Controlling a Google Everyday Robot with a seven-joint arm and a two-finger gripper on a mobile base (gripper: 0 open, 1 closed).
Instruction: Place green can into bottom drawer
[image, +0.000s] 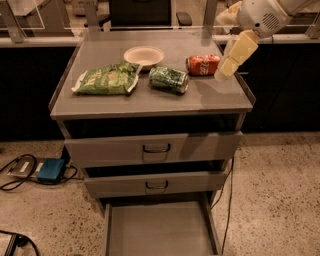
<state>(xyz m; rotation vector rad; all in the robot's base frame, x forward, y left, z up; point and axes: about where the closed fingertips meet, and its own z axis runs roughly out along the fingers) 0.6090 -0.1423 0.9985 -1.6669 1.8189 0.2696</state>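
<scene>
The green can is next, and my gripper needs to go to it and close around its end (180, 81) nearest the red can.
The green can (168, 79) lies on its side in the middle of the grey cabinet top (125, 102). The bottom drawer (160, 230) is pulled out, and its flat grey floor is bare. My gripper (226, 70) hangs from the white arm at the upper right, above the right part of the cabinet top. It is just right of the red can (203, 64) and well right of the green can, touching neither.
A green snack bag (106, 80) lies at the left of the top and a white paper bowl (144, 55) at the back. The two upper drawers (155, 149) are closed. A blue box (51, 170) and cables lie on the floor at left.
</scene>
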